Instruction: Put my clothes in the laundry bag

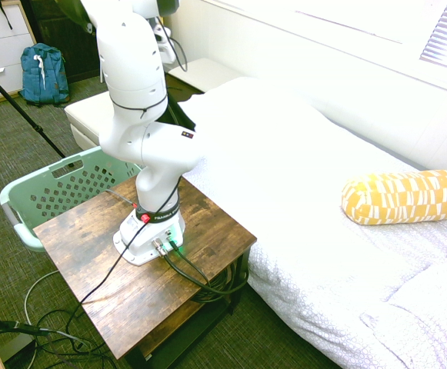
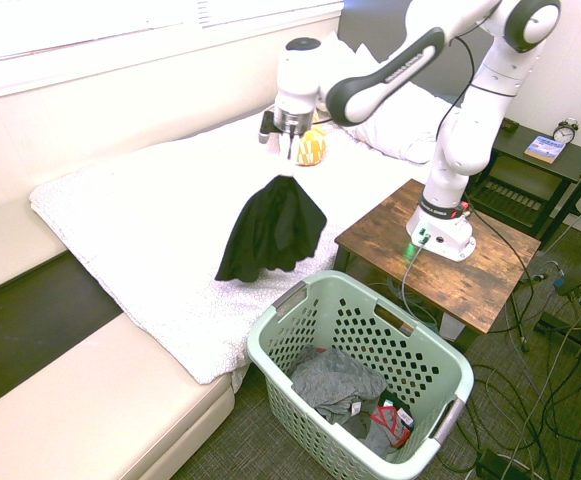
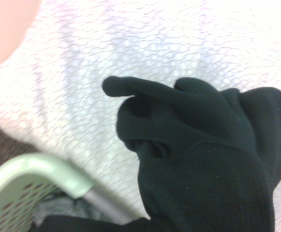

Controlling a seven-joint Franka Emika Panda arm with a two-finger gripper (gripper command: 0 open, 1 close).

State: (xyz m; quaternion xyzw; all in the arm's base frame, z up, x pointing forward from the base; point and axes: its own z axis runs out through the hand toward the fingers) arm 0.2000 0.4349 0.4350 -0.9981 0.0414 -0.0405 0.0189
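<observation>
My gripper is going to let go of the black garment on the grey clothes inside the mint-green basket (image 1: 78, 197).
The clothes (image 2: 273, 230), one black floppy garment, hang from my gripper (image 2: 288, 168) above the white bed (image 2: 140, 230), with the lower hem near the bed's edge. The gripper is shut on the garment's top. The laundry bag (image 2: 270, 350), a mint-green perforated basket, stands on the floor below and right of the garment, beside the bed. In the wrist view the black garment (image 3: 203, 159) fills the frame's lower right over the bed cover, and the basket's rim (image 3: 29, 169) shows in a corner. In the first exterior view the basket (image 1: 23, 192) shows, and my arm hides the gripper.
Grey clothes (image 2: 335, 385) and a red-trimmed item lie in the basket. A wooden side table (image 2: 490, 270) stands right of it. A yellow pillow (image 1: 404, 196) lies on the bed. A beige bench (image 2: 100, 400) sits at the bed's foot, and a blue backpack (image 1: 42, 73) by the drawers.
</observation>
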